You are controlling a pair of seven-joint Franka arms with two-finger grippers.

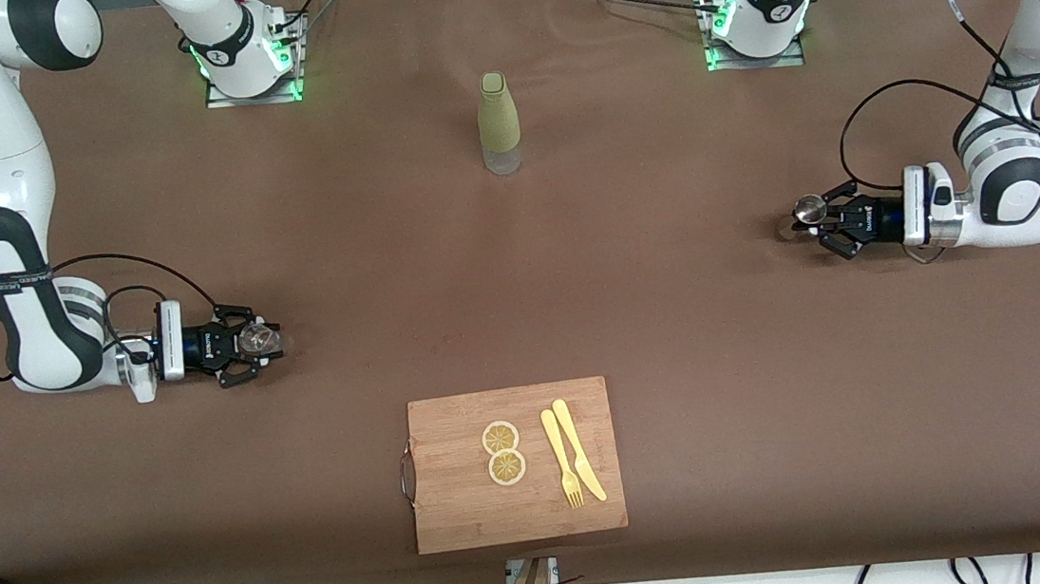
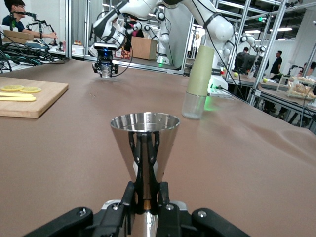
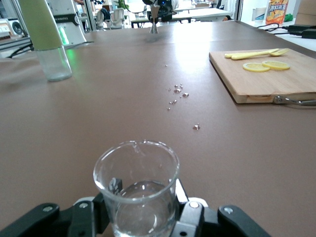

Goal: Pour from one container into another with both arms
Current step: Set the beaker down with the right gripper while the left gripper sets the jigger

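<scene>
Next, I set the metal jigger down with my left gripper on the bare brown cloth straight out from my left arm's base (image 1: pixel 806 215).
My right gripper (image 1: pixel 250 342) (image 3: pixel 143 210) is shut on a clear glass (image 1: pixel 259 337) (image 3: pixel 137 182), upright and low at the right arm's end of the table. A little clear liquid lies in its bottom. My left gripper (image 1: pixel 820 217) (image 2: pixel 146 191) is shut on the narrow waist of a shiny metal jigger (image 1: pixel 809 207) (image 2: pixel 144 140). The jigger stands upright, low at the left arm's end of the table. Whether either vessel rests on the cloth I cannot tell. The two grippers are wide apart.
A green-sleeved bottle (image 1: pixel 499 122) (image 2: pixel 197 79) (image 3: pixel 47 39) stands mid-table toward the bases. A wooden cutting board (image 1: pixel 464 507) (image 3: pixel 247 89) (image 2: pixel 39 98) near the front camera carries two lemon slices (image 1: pixel 503 452), a yellow fork and knife (image 1: pixel 573 463). Small droplets (image 3: pixel 177 93) dot the brown cloth.
</scene>
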